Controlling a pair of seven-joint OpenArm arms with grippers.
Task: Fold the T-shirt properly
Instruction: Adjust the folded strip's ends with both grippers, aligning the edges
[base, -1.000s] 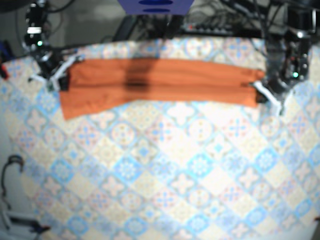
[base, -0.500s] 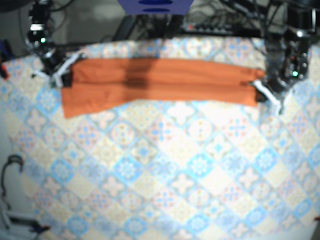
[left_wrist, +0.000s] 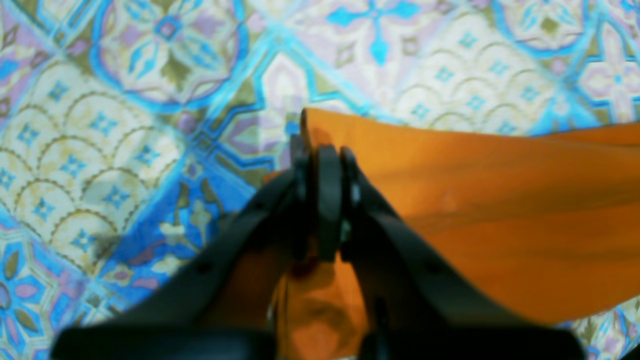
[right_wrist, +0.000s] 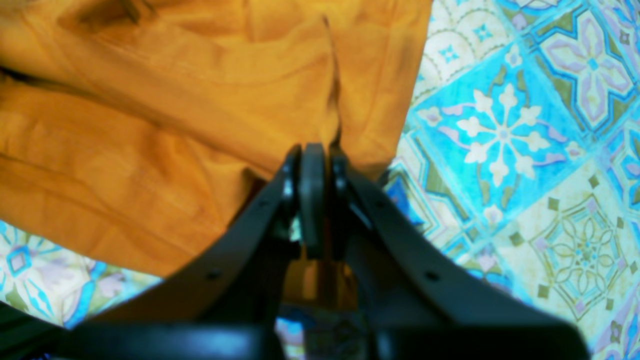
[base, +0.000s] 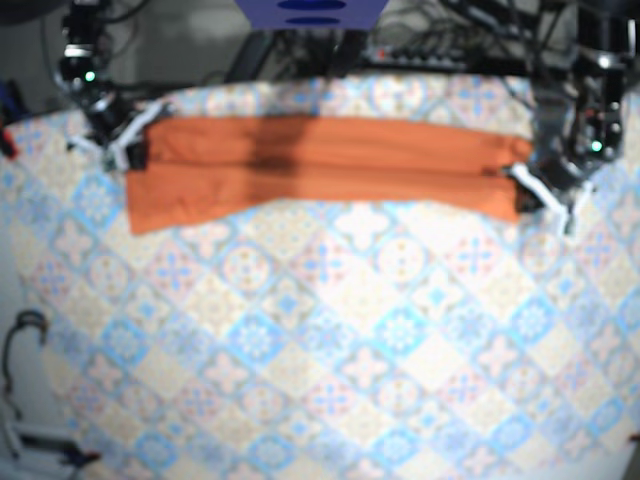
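Next, my left gripper releases the pinched edge of the T-shirt over the folded piece's end (base: 516, 166) (right_wrist: 330, 234), slightly nearer to the dark cables.
The orange T-shirt (base: 320, 170) lies as a long, narrow folded band across the far part of the table. My right gripper (base: 127, 148) is at the band's end on the base view's left, shut on a pinch of cloth (right_wrist: 280, 95), with its fingertips (right_wrist: 312, 165) pressed together. At the opposite end my left gripper (base: 528, 190) is also shut on the shirt's edge (left_wrist: 450, 200), a corner of which sticks up just past the fingertips (left_wrist: 327, 170). In the left wrist view the held end hangs slightly above the tablecloth.
A patterned blue and cream tablecloth (base: 330, 350) covers the whole table. Cables and dark equipment (base: 440, 40) crowd the far edge. A dark looped cable (base: 25, 335) sits off the table's near left side, and a blue object (base: 310, 12) is at top centre.
My right gripper has drawn its end of the shirt a little toward the far edge. The left gripper and its end have barely shifted.
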